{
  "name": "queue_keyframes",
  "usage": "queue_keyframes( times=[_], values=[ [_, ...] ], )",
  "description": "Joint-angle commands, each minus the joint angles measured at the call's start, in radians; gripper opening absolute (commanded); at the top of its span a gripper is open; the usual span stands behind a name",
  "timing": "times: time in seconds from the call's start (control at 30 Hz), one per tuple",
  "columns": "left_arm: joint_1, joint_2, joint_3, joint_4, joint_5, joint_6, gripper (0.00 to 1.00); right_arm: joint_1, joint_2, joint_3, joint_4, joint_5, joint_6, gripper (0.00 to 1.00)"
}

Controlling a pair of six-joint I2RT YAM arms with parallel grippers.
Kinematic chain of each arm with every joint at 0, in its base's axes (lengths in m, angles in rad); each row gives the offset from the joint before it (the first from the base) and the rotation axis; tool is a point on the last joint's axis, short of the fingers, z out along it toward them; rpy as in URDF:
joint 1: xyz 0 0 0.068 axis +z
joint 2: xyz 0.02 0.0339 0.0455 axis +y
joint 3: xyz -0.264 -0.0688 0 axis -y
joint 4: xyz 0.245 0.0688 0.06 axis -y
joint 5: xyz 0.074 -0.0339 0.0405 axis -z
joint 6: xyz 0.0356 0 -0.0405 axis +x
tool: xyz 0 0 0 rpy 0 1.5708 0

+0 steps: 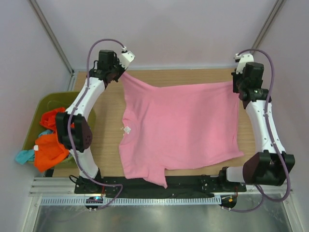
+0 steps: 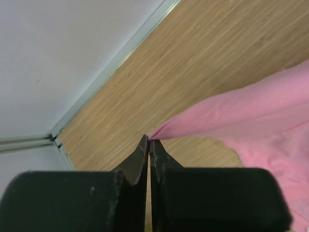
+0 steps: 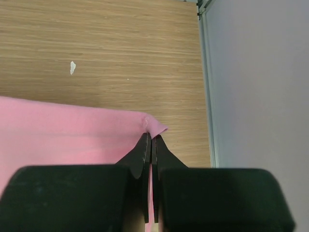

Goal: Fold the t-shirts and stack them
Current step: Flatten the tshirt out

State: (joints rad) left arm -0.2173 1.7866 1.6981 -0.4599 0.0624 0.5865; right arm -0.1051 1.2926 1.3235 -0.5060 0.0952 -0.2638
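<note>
The corner in my right gripper, now held at the table's back, will be let go on the pink t-shirt's back half (image 1: 222, 115), and I should do that just inside the shirt's side edge.
A pink t-shirt (image 1: 178, 126) is stretched over the wooden table (image 1: 106, 125), its near edge reaching the table's front. My left gripper (image 1: 120, 73) is shut on the shirt's far left corner, which shows in the left wrist view (image 2: 231, 113) pinched at the fingertips (image 2: 149, 141). My right gripper (image 1: 235, 82) is shut on the far right corner, seen in the right wrist view (image 3: 72, 133) with the cloth tip poking past the fingertips (image 3: 151, 135). Both corners are held at the back of the table.
A green bin (image 1: 41, 108) stands left of the table with orange (image 1: 50, 147) and teal (image 1: 23, 155) garments hanging out of it. The back wall rail runs just behind both grippers. A small white speck (image 3: 72, 67) lies on the wood.
</note>
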Motion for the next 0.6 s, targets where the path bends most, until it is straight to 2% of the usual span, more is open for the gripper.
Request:
queue_keyframes(
  times=[0.0, 0.13, 0.2, 0.3, 0.57],
  values=[
    [0.003, 0.069, 0.167, 0.135, 0.022, -0.022, 0.00, -0.004, 0.052, 0.036, 0.213, 0.027, -0.002, 0.01],
    [0.003, 0.183, 0.305, 0.168, -0.038, -0.017, 0.00, -0.002, 0.183, 0.065, 0.302, 0.061, -0.006, 0.01],
    [0.004, 0.215, 0.319, 0.170, -0.045, -0.014, 0.00, -0.002, 0.221, 0.080, 0.314, 0.057, 0.003, 0.01],
    [0.002, 0.226, 0.302, 0.176, -0.038, -0.014, 0.00, -0.001, 0.284, 0.086, 0.320, 0.012, 0.021, 0.01],
    [-0.007, 0.224, 0.262, 0.213, -0.053, -0.065, 0.00, 0.002, 0.367, 0.065, 0.366, 0.026, 0.003, 0.01]
  ],
)
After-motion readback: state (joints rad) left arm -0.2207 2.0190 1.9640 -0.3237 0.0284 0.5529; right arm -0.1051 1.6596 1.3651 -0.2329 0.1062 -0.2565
